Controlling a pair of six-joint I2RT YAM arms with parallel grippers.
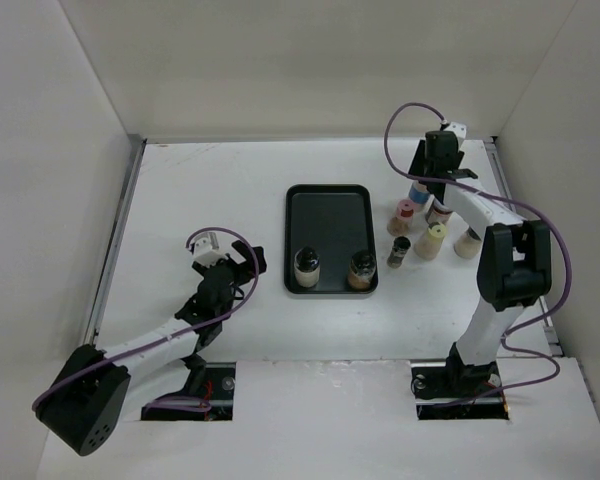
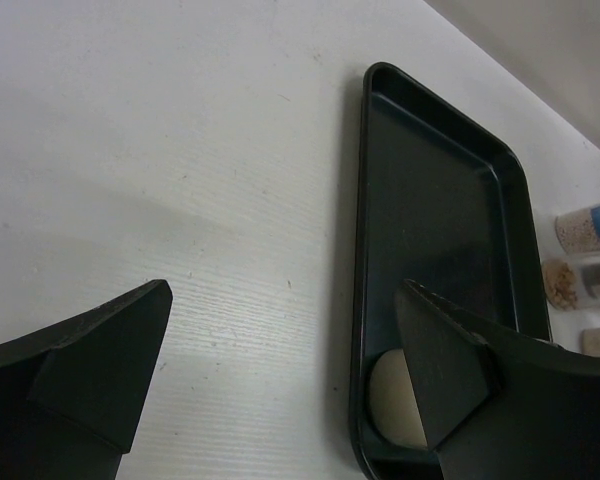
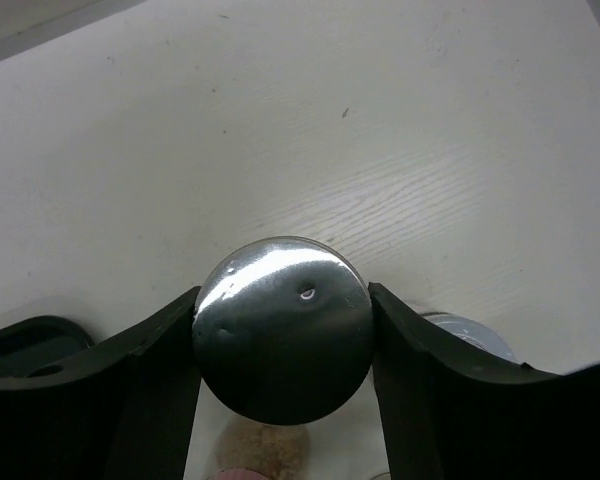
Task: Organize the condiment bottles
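Observation:
The robot's right gripper needs to release the bottle with the blue-white label between the two bottles in the black tray (image 1: 335, 273).
My right gripper (image 1: 438, 163) is at the far right of the table, its jaws shut on the round silver cap (image 3: 283, 330) of the taller bottle with the blue-white label (image 1: 420, 191). Around it stand a pink-capped bottle (image 1: 404, 217), a silver-capped jar (image 1: 440, 211), a yellow-capped bottle (image 1: 432, 240), a small dark bottle (image 1: 399, 252) and a cream jar (image 1: 467, 243). Two bottles (image 1: 306, 266) (image 1: 361, 270) stand in the black tray (image 1: 330, 205) at its near edge. My left gripper (image 1: 232, 262) is open and empty, left of the tray.
In the left wrist view the tray (image 2: 435, 190) lies to the right of my open gripper (image 2: 280, 300), and a pale bottle (image 2: 392, 400) shows partly behind my right finger. White walls enclose the table on three sides.

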